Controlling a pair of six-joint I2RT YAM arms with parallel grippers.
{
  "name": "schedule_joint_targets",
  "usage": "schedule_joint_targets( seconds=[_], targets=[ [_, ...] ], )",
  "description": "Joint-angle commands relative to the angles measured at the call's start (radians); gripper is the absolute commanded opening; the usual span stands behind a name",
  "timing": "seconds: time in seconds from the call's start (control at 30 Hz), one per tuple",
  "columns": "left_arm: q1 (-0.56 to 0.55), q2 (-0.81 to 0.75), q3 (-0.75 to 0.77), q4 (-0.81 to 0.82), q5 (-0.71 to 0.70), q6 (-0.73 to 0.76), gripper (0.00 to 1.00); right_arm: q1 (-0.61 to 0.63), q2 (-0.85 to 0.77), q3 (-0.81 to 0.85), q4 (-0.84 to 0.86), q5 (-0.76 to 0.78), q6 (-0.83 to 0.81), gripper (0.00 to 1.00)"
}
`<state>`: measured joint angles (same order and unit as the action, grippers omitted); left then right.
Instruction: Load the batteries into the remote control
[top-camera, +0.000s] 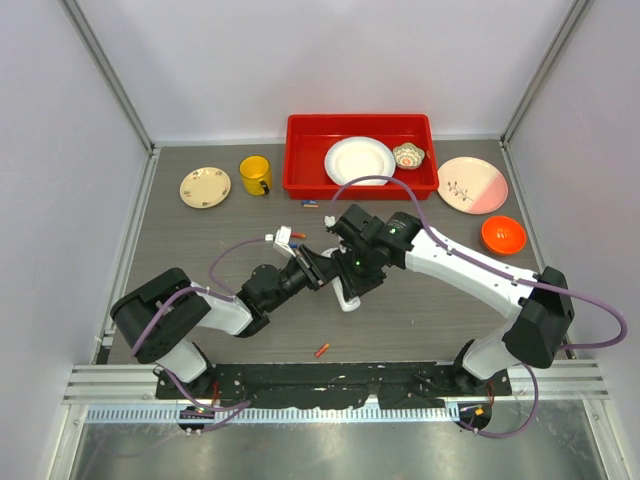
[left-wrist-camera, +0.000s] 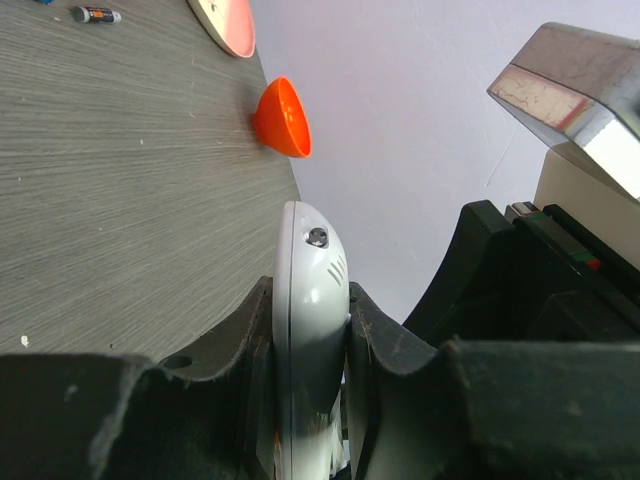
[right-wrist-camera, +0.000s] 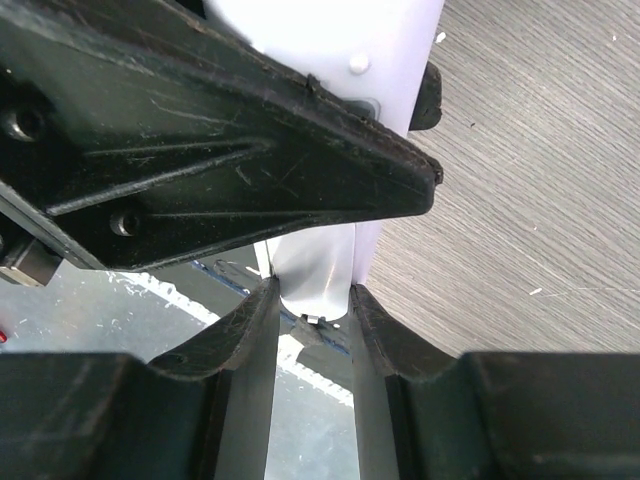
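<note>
My left fingers crowd my right gripper's top pinch on the remote control's glossy end, so it should open, back off and take that glossy end (top-camera: 350, 303) from the side.
The white remote control (top-camera: 347, 297) is held off the table between both grippers at the table's middle. My left gripper (top-camera: 316, 268) is shut on it; the left wrist view shows the remote (left-wrist-camera: 310, 290) edge-on, pinched between the fingers around my left gripper (left-wrist-camera: 310, 330). My right gripper (top-camera: 352, 280) is shut on the remote's glossy white end (right-wrist-camera: 318, 265), which has a small tab, as the view of my right gripper (right-wrist-camera: 312, 295) shows. An orange battery (top-camera: 322, 350) lies near the front edge. More batteries (top-camera: 308, 204) lie by the red bin, and one battery (left-wrist-camera: 97, 14) shows in the left wrist view.
A red bin (top-camera: 300, 150) at the back holds a white plate (top-camera: 359, 160) and a small bowl (top-camera: 409, 155). A yellow cup (top-camera: 255, 175) and a cream plate (top-camera: 205, 187) stand back left. A pink plate (top-camera: 472, 184) and an orange bowl (top-camera: 503, 234) stand right.
</note>
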<state>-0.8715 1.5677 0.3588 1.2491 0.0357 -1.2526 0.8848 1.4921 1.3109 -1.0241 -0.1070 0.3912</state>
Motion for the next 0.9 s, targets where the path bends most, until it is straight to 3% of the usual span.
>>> schedule_joint_targets(
  seconds=[0.0,0.37,0.87],
  targets=[
    [-0.043,-0.031,0.046,0.297,0.075,-0.033,0.0,-0.03,-0.027,0.001,0.151,0.081,0.017,0.06],
    [-0.052,-0.021,0.046,0.297,0.066,-0.028,0.0,-0.041,-0.029,-0.007,0.214,0.018,0.041,0.29],
    [-0.052,-0.014,0.049,0.297,0.066,-0.024,0.0,-0.043,-0.043,0.001,0.21,0.02,0.037,0.41]
  ],
)
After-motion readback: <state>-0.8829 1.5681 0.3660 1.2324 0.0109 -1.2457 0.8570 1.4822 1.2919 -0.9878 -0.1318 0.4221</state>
